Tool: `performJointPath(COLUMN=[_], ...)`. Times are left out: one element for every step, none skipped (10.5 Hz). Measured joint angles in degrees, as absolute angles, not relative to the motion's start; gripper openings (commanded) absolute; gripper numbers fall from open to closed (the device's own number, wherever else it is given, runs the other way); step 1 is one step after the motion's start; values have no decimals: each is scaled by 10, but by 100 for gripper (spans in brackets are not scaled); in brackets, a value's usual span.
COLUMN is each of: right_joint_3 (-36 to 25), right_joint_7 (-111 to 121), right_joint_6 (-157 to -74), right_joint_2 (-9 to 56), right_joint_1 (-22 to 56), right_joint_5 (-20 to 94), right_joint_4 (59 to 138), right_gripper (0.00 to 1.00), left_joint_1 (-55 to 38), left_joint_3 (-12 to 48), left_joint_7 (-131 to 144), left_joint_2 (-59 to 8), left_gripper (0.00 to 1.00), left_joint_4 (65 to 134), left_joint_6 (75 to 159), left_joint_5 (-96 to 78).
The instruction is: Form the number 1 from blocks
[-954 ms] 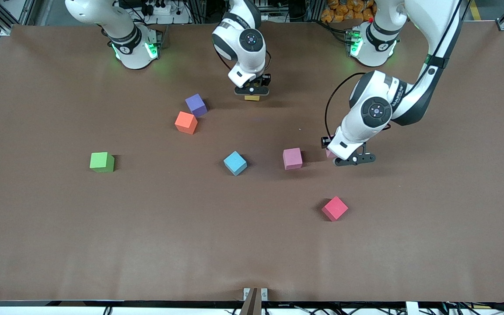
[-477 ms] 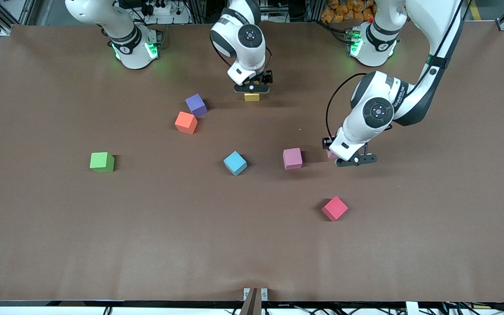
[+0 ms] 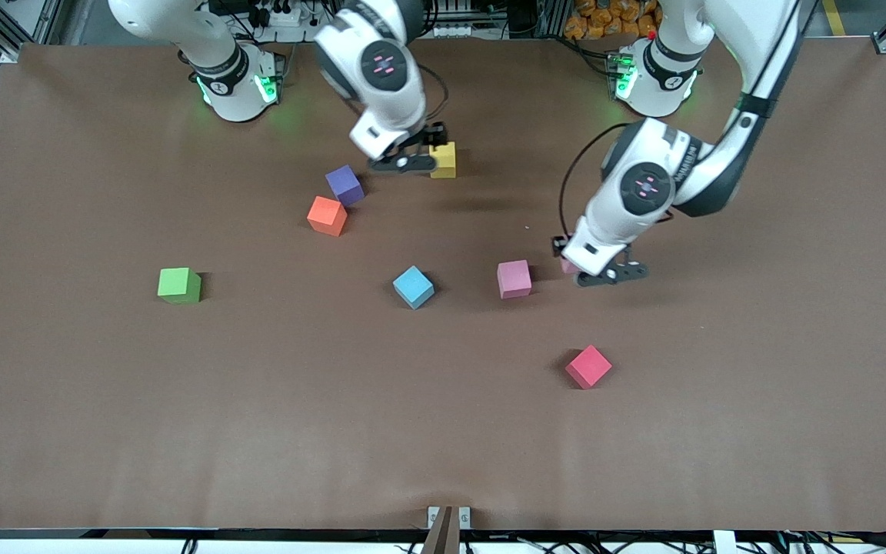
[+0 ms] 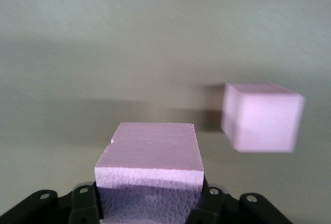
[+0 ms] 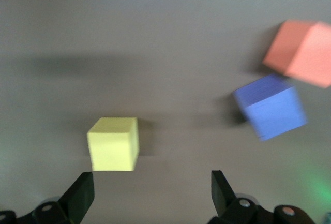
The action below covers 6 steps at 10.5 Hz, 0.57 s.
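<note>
I need to next move my right gripper to the orange block (image 3: 327, 216) (image 5: 302, 53) next to the purple block and close it on the orange block's sides.
My left gripper (image 3: 575, 269) is shut on a light pink block (image 3: 568, 266), low over the table beside the second light pink block (image 3: 514, 278). In the left wrist view the held block (image 4: 152, 149) fills the jaws of the gripper (image 4: 150, 203), and the other pink block (image 4: 262, 116) lies apart from it. My right gripper (image 3: 404, 165) hangs open next to the yellow block (image 3: 444, 159), between it and the purple block (image 3: 344, 185). The right wrist view has the yellow block (image 5: 114, 144) just beyond the gap between the two fingers of the gripper (image 5: 152, 193).
An orange block (image 3: 327, 215) sits against the purple one. The green block (image 3: 178, 285) lies toward the right arm's end and the light blue block (image 3: 413, 286) mid-table. The crimson block (image 3: 588, 366) is nearest the front camera. Purple (image 5: 271, 106) and orange (image 5: 302, 52) blocks show in the right wrist view.
My right gripper has come off the yellow block and swung toward the purple block, leaving the yellow one on the table. My left gripper has carried its pink block slightly toward the other pink block.
</note>
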State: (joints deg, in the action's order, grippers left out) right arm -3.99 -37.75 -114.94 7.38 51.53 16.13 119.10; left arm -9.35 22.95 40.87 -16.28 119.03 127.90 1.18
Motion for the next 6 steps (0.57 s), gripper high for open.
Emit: performJointPath(right_joint_3=[-42,-43,-44,-45,-45,-45], right_joint_7=[-333,-298,-278,-273,-272,-272], right_joint_6=[-1124,-1108,-1102,-1101,-1101,-1104], right_joint_2=[62,57,57,60,66,77], right_joint_1=[472,429,389,355,324,294], right_joint_5=[152,142,138,135,134,134], right_joint_4=[1191,1191,1192,1194,1197,1199], right_gripper=[100,100,100,100,100,100], left_joint_1=[-112,-140,-171,-200,-228,-259], left_joint_3=[243,246,247,247,248,247], left_joint_7=[443,477,509,538,568,593], left_joint_2=[-163,-163,-166,-175,-190,-215], left_gripper=[0,0,0,0,0,0], left_joint_4=[1189,1186,1178,1165,1148,1127], left_joint_6=[1279,1280,1281,1281,1281,1281], left_joint_5=[12,12,12,18,31,44])
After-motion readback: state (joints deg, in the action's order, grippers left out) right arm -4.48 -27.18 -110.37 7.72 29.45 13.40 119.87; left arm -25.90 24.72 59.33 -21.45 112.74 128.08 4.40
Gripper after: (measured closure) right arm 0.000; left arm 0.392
